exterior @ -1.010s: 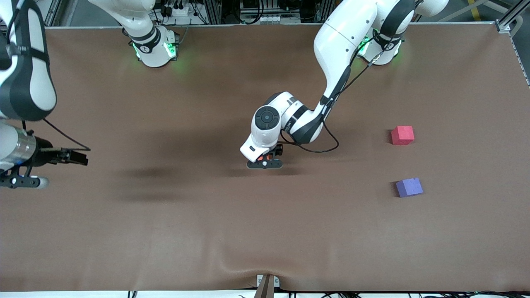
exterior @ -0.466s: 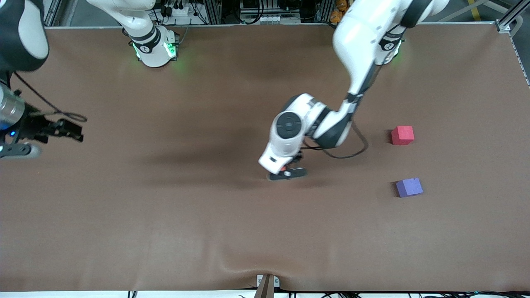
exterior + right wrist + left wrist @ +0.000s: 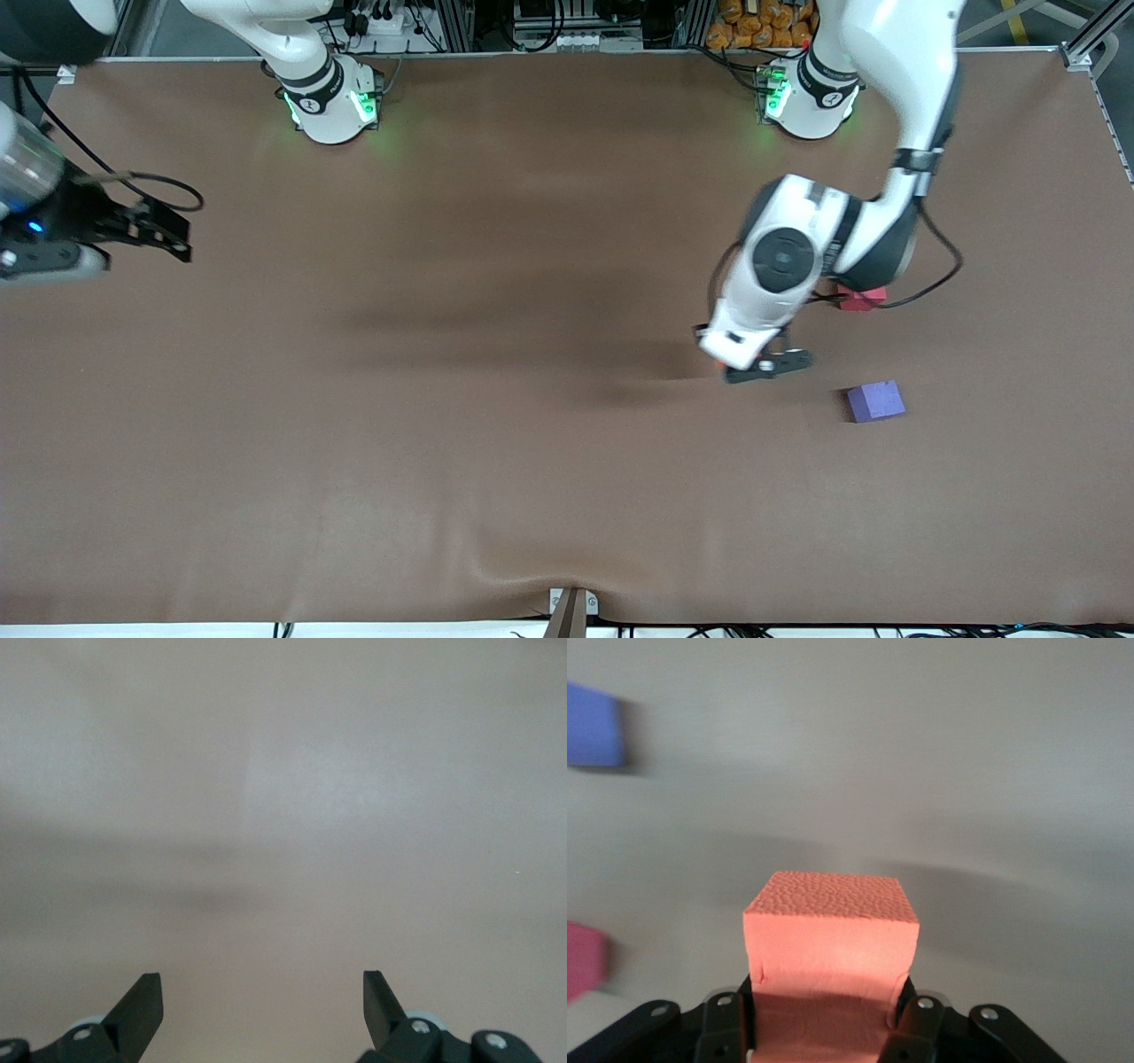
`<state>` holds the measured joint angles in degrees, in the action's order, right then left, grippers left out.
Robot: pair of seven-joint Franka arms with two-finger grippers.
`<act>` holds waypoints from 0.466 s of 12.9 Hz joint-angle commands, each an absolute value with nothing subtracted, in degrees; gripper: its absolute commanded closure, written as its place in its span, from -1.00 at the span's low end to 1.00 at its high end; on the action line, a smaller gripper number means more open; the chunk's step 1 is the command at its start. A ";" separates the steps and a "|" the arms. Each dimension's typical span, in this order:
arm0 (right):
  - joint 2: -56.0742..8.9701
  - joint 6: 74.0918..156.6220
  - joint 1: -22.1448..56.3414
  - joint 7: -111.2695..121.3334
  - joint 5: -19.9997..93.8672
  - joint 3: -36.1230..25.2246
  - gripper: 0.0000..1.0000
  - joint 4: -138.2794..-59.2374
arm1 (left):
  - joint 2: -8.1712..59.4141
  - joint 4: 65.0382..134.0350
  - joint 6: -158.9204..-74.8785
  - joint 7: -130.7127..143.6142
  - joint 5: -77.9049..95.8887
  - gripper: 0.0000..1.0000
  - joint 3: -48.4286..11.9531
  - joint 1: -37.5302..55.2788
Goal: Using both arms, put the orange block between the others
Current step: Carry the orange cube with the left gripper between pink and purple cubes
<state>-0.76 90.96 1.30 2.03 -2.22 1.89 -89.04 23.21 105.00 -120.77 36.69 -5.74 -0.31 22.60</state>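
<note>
I need to use my left gripper to set the orange block down in the gap (image 3: 868, 347) between the pinkish-red and purple cubes.
My left gripper (image 3: 828, 1010) is shut on the orange block (image 3: 831, 935), a matte foam cube that sticks out from between the two fingers. In the front view the left gripper (image 3: 766, 365) hangs over the table beside the two other cubes, and the wrist hides the orange block there. The purple cube (image 3: 875, 400) (image 3: 592, 726) lies nearer to the front camera. The pinkish-red cube (image 3: 866, 301) (image 3: 583, 961) lies farther back, partly covered by the left arm. My right gripper (image 3: 177, 237) (image 3: 263, 1001) is open and empty above bare table at the right arm's end.
A brown cloth (image 3: 496, 425) covers the table, with a ripple by a small bracket (image 3: 571, 607) at the edge nearest the front camera. The two green-lit bases (image 3: 332, 106) (image 3: 802, 97) stand along the robots' edge. A metal frame post (image 3: 1076, 58) marks one corner.
The left arm has carried the orange block from the middle of the table toward the purple and pinkish-red cubes. The right gripper has drawn back toward the robots' edge, still open.
</note>
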 commanded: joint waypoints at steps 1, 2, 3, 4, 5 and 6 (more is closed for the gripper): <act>-1.66 91.23 2.99 2.81 0.16 -2.80 -1.00 -89.12 | 19.78 112.05 -124.17 32.10 -7.73 1.00 -1.49 16.46; -1.15 91.49 2.29 3.07 0.18 -3.25 -1.00 -89.12 | 19.25 113.97 -126.63 31.04 -7.73 1.00 -1.67 13.22; -1.14 91.84 1.85 3.08 0.35 -3.34 -1.00 -88.95 | 19.25 115.39 -128.30 28.15 -7.65 1.00 -2.10 11.10; -1.14 91.76 0.89 2.73 0.61 -3.34 -1.00 -89.55 | 19.25 116.36 -129.54 24.64 -7.56 1.00 -2.28 9.25; -0.97 90.63 -0.17 2.46 0.70 -2.90 -1.00 -89.39 | 19.25 117.50 -130.59 21.91 -7.47 1.00 -2.46 6.97; -0.36 88.88 -1.31 2.37 0.88 -2.03 -1.00 -89.12 | 19.25 119.51 -132.87 18.93 -7.38 1.00 -2.46 5.81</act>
